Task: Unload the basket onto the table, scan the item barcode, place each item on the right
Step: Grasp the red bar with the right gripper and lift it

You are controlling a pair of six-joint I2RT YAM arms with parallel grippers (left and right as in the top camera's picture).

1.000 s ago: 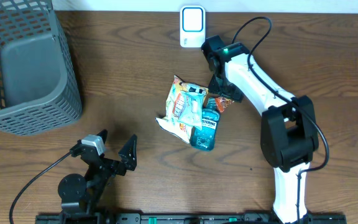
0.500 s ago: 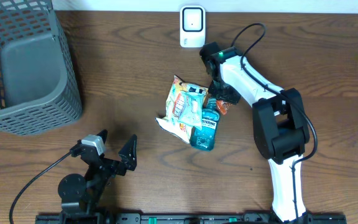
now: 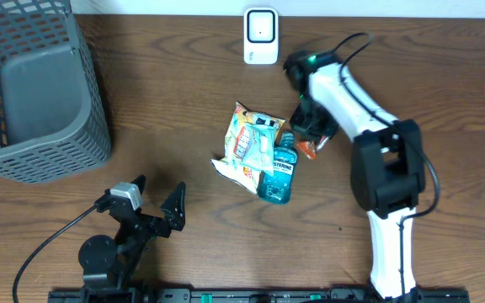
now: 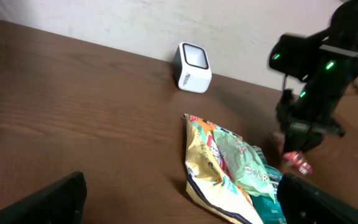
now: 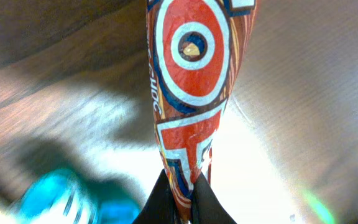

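My right gripper will rise next, but the snack packet will slip out of it and end up on the bare table (image 3: 317, 154) beside the blue mouthwash bottle.
A small red, white and blue snack packet (image 5: 191, 81) fills the right wrist view, and my right gripper (image 5: 185, 200) is shut on its lower end. From overhead the packet (image 3: 311, 149) pokes out below the right gripper (image 3: 307, 135), just right of the item pile. The white barcode scanner (image 3: 261, 35) stands at the table's back edge, up and to the left of that gripper. My left gripper (image 3: 154, 199) rests open near the front left, holding nothing. In the left wrist view the packet (image 4: 298, 163) hangs under the right arm (image 4: 316, 74).
A yellow chip bag (image 3: 247, 147) with a pale green pouch on it lies mid-table, against a blue mouthwash bottle (image 3: 278, 172). A grey mesh basket (image 3: 32, 84) fills the back left corner. The scanner (image 4: 193, 67) faces the left wrist camera.
My right gripper has shut onto the red packet and shifted slightly right, away from the pile. The left arm has not moved.
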